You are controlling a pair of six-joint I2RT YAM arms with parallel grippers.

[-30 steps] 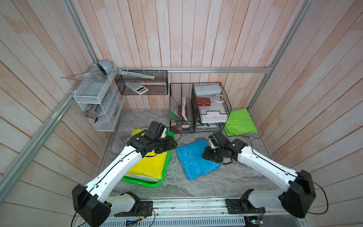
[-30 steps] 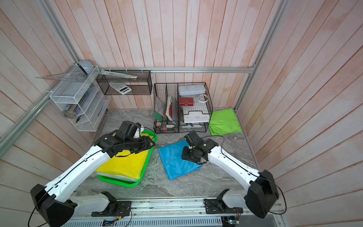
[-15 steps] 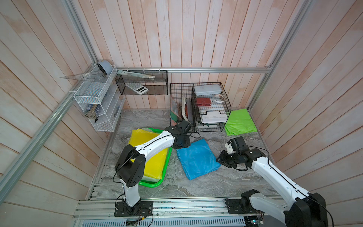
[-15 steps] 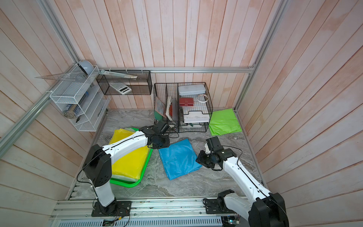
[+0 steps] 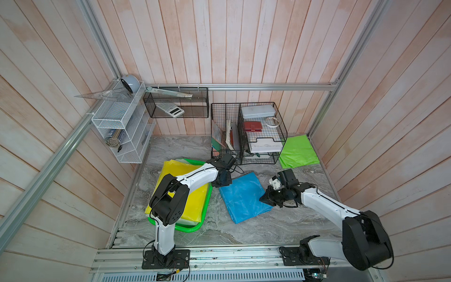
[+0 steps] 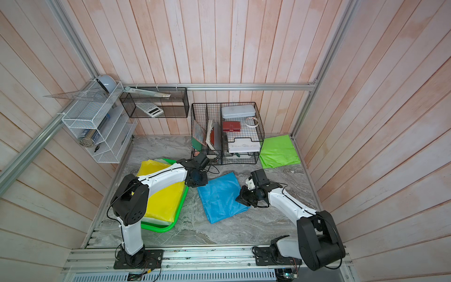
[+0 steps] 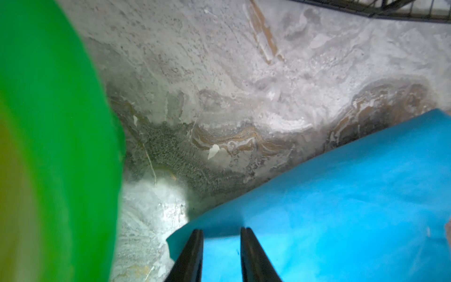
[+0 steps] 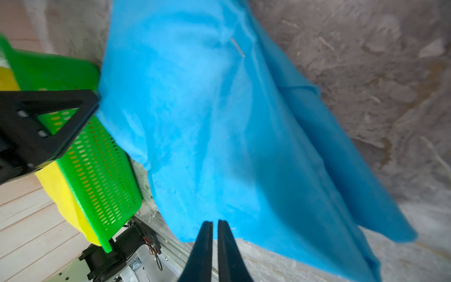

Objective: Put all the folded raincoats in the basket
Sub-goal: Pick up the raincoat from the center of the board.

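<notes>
A lower raincoat layer splays past my right gripper, so next I lower the blue raincoat and take its corner [image 5: 269, 209] before lifting.
A blue folded raincoat [image 5: 244, 197] [image 6: 219, 197] lies on the marble table between my two arms. My left gripper [image 5: 220, 184] [image 7: 220, 230] sits at its far left corner, fingers slightly apart above the blue fabric [image 7: 341, 195]. At its right edge, my right gripper [image 5: 264, 199] [image 8: 214, 222] has its jaws almost together on the blue hem [image 8: 207, 122], which hangs slightly raised. The bright green basket [image 5: 188, 229] [image 6: 158, 228] [image 8: 102, 171] stands just left of the raincoat and holds a yellow raincoat [image 5: 195, 202].
A lime green folded raincoat [image 5: 297, 151] lies at the back right corner. Black wire racks [image 5: 246, 131] with books and trays stand behind the blue raincoat. A white mesh shelf [image 5: 122, 127] hangs on the left wall, beside a black wire box [image 5: 175, 102].
My left gripper left the basket and came to the blue raincoat's far left corner. The right gripper drew off to the right, then returned to its right edge. Both jaws narrowed.
</notes>
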